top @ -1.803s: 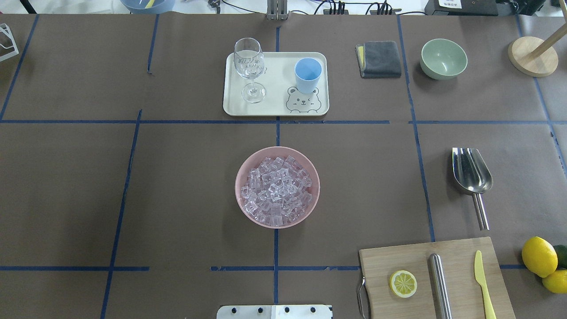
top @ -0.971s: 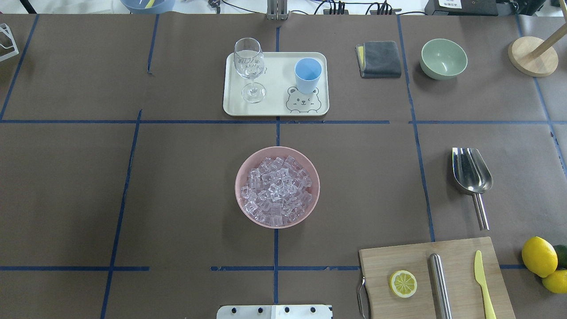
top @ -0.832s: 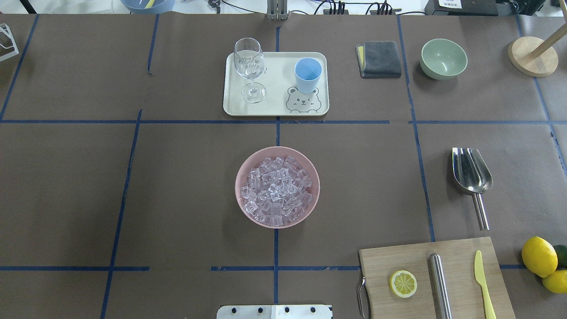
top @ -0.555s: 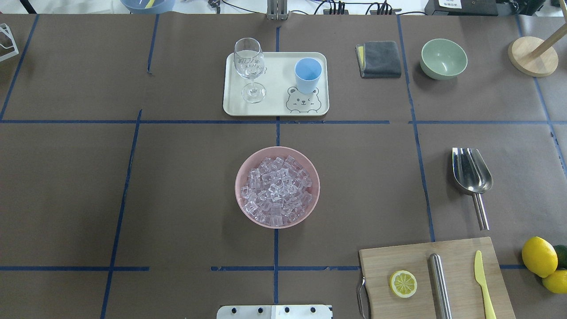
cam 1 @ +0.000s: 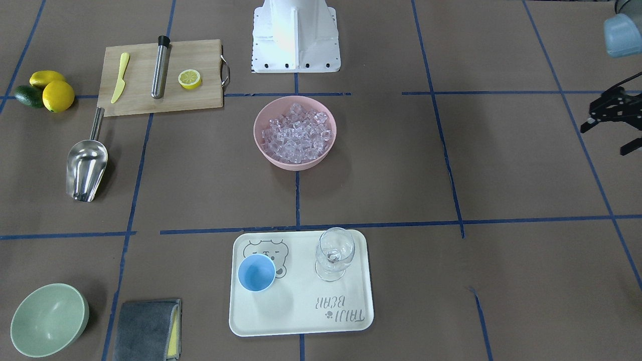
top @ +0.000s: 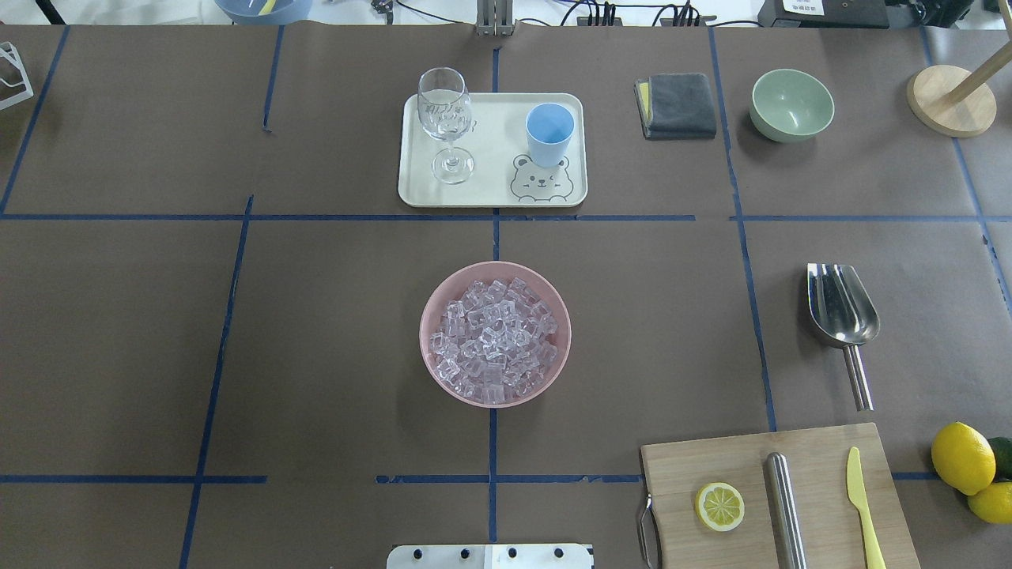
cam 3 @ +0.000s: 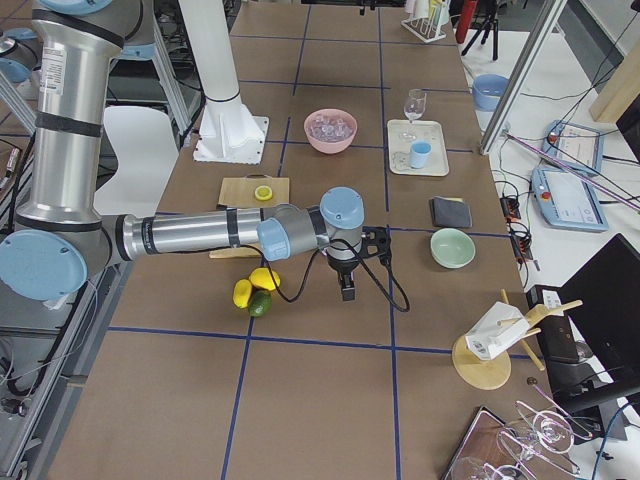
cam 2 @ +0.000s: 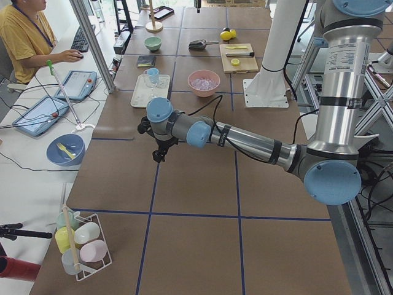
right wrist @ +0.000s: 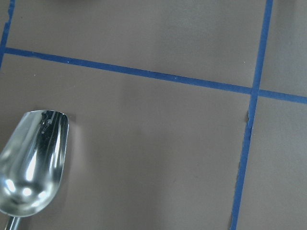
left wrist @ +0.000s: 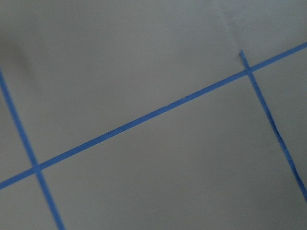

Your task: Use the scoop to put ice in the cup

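I need to next move my right gripper to the middle of the steel scoop's handle (cam 1: 97, 124), near the cutting board, and close it there.
The ice (top: 494, 340) fills a pink bowl (top: 431, 316) at the table's middle. The light-blue cup (top: 549, 133) stands upright on a white tray (top: 490, 194) behind the bowl. The steel scoop (top: 842, 316) lies flat on the table at the right with its handle toward the robot, and its trough (right wrist: 31, 163) shows at the lower left of the right wrist view. My right gripper (cam 3: 347, 288) hangs open over that side of the table. My left gripper (cam 1: 604, 140) hovers open and empty far out on the left.
A wine glass (top: 445, 118) shares the tray. A cutting board (top: 779, 498) with a lemon half, steel cylinder and yellow knife lies near the scoop's handle, with whole lemons (top: 962, 458) beside it. A green bowl (top: 791, 104) and grey cloth (top: 676, 105) sit behind.
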Tool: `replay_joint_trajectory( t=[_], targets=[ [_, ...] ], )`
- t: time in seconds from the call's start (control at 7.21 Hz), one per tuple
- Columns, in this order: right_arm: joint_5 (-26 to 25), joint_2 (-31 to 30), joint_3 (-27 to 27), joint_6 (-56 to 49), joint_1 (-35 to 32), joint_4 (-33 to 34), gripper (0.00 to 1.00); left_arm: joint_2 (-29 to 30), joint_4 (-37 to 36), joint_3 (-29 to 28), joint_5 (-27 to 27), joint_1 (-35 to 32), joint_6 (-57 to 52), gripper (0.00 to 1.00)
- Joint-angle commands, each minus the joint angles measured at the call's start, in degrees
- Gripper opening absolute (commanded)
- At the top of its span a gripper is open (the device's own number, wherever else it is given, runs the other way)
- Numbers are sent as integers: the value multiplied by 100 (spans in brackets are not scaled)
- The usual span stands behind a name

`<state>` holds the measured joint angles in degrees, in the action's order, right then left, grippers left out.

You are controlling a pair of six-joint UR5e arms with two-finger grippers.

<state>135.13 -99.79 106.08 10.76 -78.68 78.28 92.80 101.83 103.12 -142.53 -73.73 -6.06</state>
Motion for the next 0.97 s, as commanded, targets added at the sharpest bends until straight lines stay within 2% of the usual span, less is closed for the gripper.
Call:
replay_joint_trajectory(
  t=[0.0, 0.14, 0.28, 0.42, 0.55, 0.69, 0.83],
  targets=[
    [-47, 4, 44, -12, 80, -59, 100, 44, 1561, -63, -11, 1023, 35, 100],
    [-39, -31, 106, -30, 81, -59, 100, 71, 2403, -90, 58, 1584, 35, 100],
    [-22, -31, 106, 4, 89, -50, 100, 236, 3316, -412, 59, 1999, 35, 100],
    [31, -31, 150, 14, 89, -50, 100, 621, 3926, -755, 155, 2264, 43, 100],
    [275, -31, 168, -13, 89, -59, 100, 1051, 3993, -776, 991, 2884, 70, 100],
    [347, -31, 220, 39, 150, -24, 100, 1230, 4011, -828, 1539, 3317, 70, 100],
    [348, -31, 238, 23, 247, -50, 100, 1371, 4011, -924, 1588, 3600, 52, 100]
  ],
)
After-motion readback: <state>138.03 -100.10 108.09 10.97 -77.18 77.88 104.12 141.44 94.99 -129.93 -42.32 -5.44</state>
